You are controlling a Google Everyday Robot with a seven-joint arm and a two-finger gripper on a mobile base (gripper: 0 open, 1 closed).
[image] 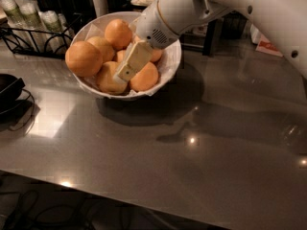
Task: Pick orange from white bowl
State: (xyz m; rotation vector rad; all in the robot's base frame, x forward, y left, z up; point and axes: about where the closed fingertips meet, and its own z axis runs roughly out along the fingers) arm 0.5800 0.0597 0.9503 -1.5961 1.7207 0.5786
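I need to move my gripper next to the large orange [86, 57] at the white bowl's rim, nearest the black wire rack, and close it there.
The white bowl [169, 63], lined with crinkled paper, stands on the grey counter at upper left and holds several oranges. The orange [84, 58], the largest and deep orange, lies at the bowl's left rim. Smaller, paler ones fill the middle and right. My gripper [123, 74] reaches down from the upper right on a white arm. It sits low in the middle of the bowl, between two front oranges and to the right of the large orange. It hides part of the oranges behind it.
A black wire rack [29, 30] with jars stands behind the bowl at left. A black dish [8, 87] with cables lies at the left edge. A red-and-white carton [268, 44] sits at back right. Cups and holders line the back.
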